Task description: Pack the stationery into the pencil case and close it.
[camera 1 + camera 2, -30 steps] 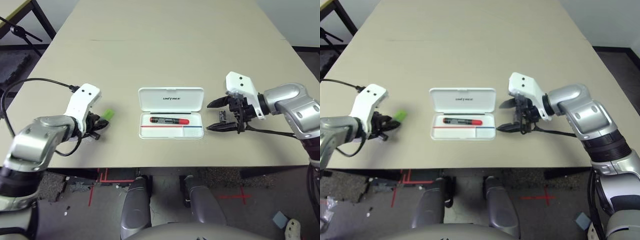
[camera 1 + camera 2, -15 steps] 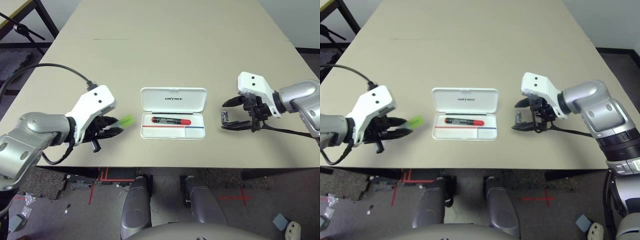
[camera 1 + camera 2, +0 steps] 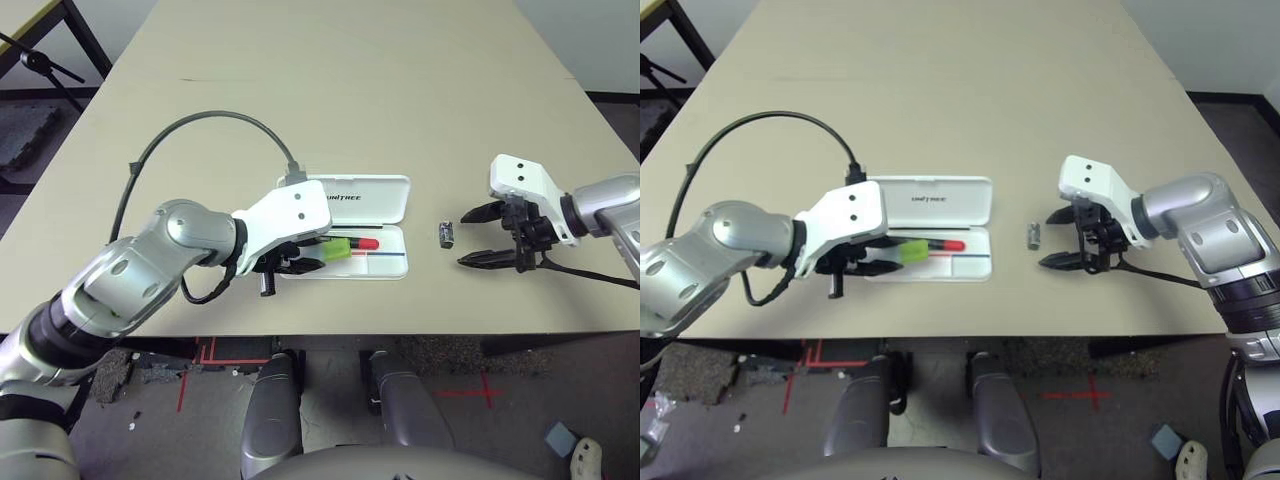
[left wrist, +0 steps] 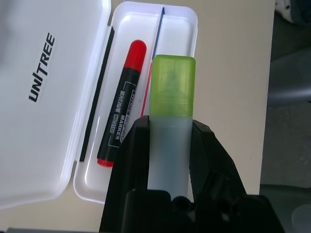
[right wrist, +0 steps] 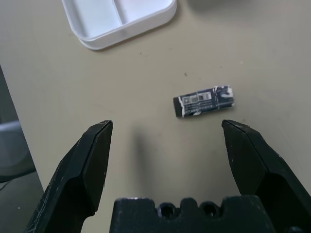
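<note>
I should use my left gripper to let go of the white stick in the tray's front compartment [image 3: 330, 266] [image 4: 157, 131], next to the black-and-red marker.
The white pencil case [image 3: 392, 200] lies open at the table's middle, its "UNITREE" lid folded back. A black-and-red marker [image 4: 121, 128] rests in its tray. My left gripper [image 3: 300, 262] hovers over the tray's left part, shut on the white stick with the lime-green cap [image 3: 338, 250]; the cap juts out past the fingers [image 4: 137, 145] above the marker. The stubby dark grey cylinder [image 3: 447, 233] lies on the table right of the case. My right gripper [image 3: 467, 238] is open just to the right of it, with the cylinder [image 5: 204, 101] a little beyond the fingertips and apart from them.
A black cable [image 3: 200, 125] arcs from my left wrist over the table's left half. The beige table [image 3: 350, 80] stretches far behind the case. Its front edge runs close below both grippers.
My left arm has carried the green-capped stick rightward from the table left of the case to above the tray. The right gripper has drawn back to the right, leaving the cylinder on the table.
</note>
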Controlling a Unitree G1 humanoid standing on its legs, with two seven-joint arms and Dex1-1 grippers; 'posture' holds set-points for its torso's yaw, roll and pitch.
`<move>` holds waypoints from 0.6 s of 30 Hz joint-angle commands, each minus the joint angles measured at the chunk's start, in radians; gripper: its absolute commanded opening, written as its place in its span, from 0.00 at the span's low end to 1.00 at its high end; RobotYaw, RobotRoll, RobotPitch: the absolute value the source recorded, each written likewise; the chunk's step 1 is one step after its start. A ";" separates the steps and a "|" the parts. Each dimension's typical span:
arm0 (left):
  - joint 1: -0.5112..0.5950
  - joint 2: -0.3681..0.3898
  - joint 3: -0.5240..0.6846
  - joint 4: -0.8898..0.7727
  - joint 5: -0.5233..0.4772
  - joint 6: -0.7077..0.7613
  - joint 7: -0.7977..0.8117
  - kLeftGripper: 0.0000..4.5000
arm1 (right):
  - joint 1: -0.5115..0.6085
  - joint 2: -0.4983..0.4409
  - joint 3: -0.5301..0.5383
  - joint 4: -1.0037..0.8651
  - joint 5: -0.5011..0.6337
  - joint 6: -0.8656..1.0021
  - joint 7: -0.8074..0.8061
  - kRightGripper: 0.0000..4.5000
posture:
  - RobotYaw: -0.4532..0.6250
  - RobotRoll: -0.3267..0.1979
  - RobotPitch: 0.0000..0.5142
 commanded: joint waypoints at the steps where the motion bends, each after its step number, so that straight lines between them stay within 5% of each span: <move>1: -0.025 -0.027 -0.044 0.027 0.035 -0.017 -0.015 0.24 | 0.013 -0.008 -0.030 -0.031 0.013 0.020 -0.012 1.00 | 0.37 0.62 0.37; 18: -0.063 -0.126 -0.129 0.174 0.130 -0.079 -0.075 0.24 | 0.026 0.023 -0.080 -0.099 0.075 0.061 -0.063 1.00 | 0.33 0.62 0.36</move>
